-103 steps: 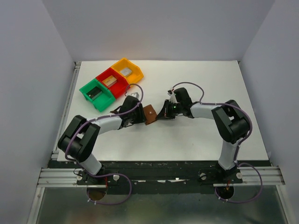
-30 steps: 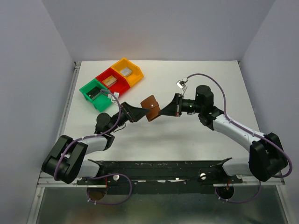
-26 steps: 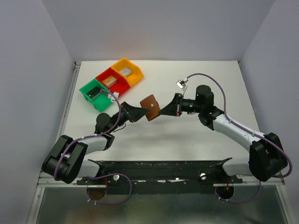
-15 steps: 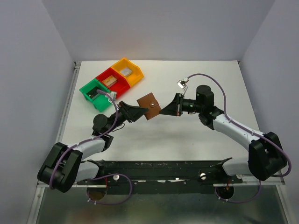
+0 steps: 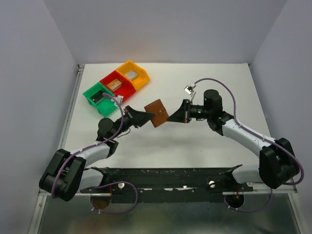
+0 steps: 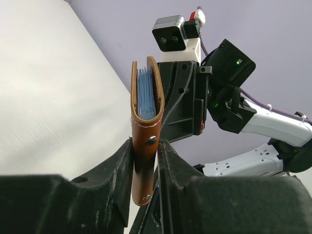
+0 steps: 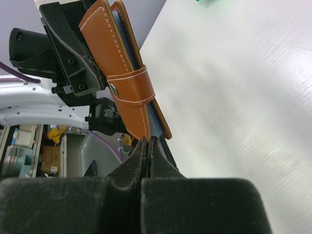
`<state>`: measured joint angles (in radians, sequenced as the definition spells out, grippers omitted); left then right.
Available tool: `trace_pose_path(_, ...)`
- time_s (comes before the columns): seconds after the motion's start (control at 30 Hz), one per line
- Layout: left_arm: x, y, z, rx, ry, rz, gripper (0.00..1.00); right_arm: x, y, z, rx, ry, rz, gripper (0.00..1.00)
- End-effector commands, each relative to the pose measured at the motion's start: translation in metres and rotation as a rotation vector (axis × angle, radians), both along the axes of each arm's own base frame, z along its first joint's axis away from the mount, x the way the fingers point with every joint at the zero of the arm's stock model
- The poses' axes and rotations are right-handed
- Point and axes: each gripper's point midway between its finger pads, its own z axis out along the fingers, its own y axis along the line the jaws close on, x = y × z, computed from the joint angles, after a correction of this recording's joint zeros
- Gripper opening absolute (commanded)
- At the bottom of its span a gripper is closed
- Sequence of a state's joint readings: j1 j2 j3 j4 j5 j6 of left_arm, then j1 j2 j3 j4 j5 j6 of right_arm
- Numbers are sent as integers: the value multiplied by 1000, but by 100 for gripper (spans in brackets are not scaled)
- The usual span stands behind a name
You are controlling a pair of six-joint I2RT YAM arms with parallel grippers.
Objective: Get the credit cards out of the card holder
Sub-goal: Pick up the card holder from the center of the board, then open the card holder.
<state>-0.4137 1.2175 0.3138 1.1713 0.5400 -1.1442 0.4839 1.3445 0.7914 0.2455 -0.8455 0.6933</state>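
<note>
My right gripper is pinching the lower edge of the card holder while the snap tab keeps the covers shut. It should open and grab the tab's snap point(image 7: 113, 89) first.
The card holder point(image 5: 157, 113), a brown leather wallet with its snap tab fastened, hangs above the middle of the table between both arms. My left gripper point(image 5: 147, 117) comes at it from the left. In the left wrist view its fingers point(image 6: 122, 161) press both sides of the card holder point(image 6: 145, 131). My right gripper point(image 5: 171, 116) is pinched shut on the card holder's point(image 7: 122, 73) lower edge, fingertips point(image 7: 139, 151) together. Light-blue layers point(image 6: 145, 95) show between the covers. I cannot tell the credit cards from the inner faces.
At the back left of the white table point(image 5: 219, 83) a green bin point(image 5: 92, 101), a red bin point(image 5: 127, 90) and a yellow bin point(image 5: 142, 77) stand in a row, with a small block in each. Grey walls close in three sides.
My left gripper's fingers have closed in from wide open onto the card holder. The right gripper has kept its pinch, and the holder has risen, tilting slightly.
</note>
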Motion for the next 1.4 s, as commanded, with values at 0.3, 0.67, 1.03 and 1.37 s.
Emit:
trace_pose_path(0.3, 1, -3, 12, 15, -55, -13, 7, 4, -21, 8, -148, -53, -110, 46)
trace_pose_path(0.67, 18, 0, -8, 341, 30, 134, 0, 31, -98, 39, -779, -400, -550, 74)
trace_pose_path(1.03, 16, -14, -6, 499, 148, 212, 0, 32, -65, 60, -571, -434, -553, 98)
trace_pose_path(1.37, 20, -36, -2, 605, 203, 261, 0, 28, -38, 45, -597, -340, -449, 82)
